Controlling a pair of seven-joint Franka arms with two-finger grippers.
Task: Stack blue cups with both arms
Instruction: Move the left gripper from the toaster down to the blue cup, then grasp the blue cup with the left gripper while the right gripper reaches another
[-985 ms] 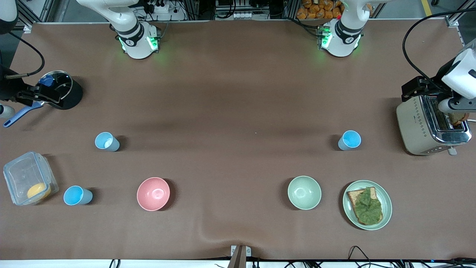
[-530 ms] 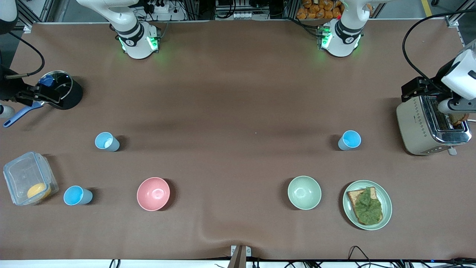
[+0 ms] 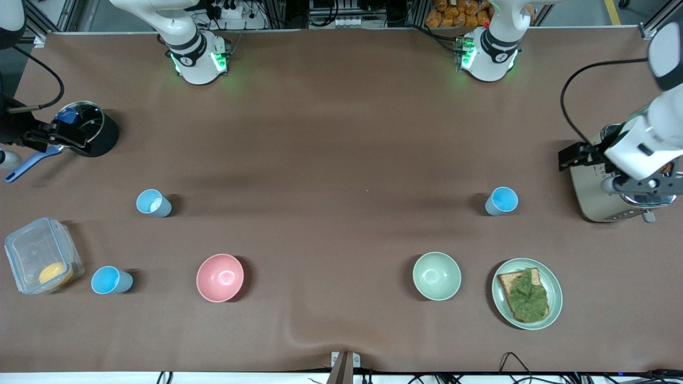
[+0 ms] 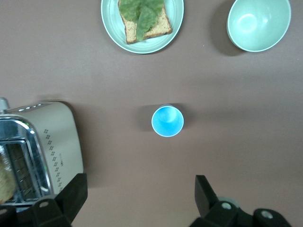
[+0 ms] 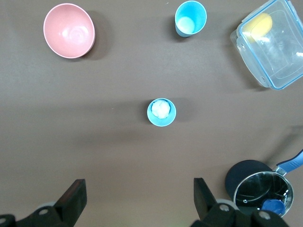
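Note:
My left gripper needs to go to the bright blue cup nearest the toaster next and close on the cup's rim [image 3: 516,194] [image 4: 154,128] on the side that faces the toaster.
Three blue cups stand upright on the brown table. A paler cup [image 3: 153,203] with a whitish inside is toward the right arm's end and also shows in the right wrist view [image 5: 161,112]. A brighter cup [image 3: 111,280] stands nearer the camera, next to a plastic box, and shows too in the right wrist view [image 5: 190,18]. Another bright cup [image 3: 501,201] stands toward the left arm's end [image 4: 167,121]. My left gripper [image 4: 140,198] is open and empty, up beside the toaster [image 3: 643,185]. My right gripper [image 5: 139,201] is open and empty, up beside the black pot.
A toaster [image 3: 592,197] sits at the left arm's end. A plate with toast and lettuce [image 3: 526,293] and a pale green bowl [image 3: 436,276] lie nearer the camera. A pink bowl [image 3: 220,277], a clear box [image 3: 40,261] and a black pot [image 3: 90,130] lie toward the right arm's end.
My left arm has come down a little, still up by the toaster. The right arm and all cups have not moved.

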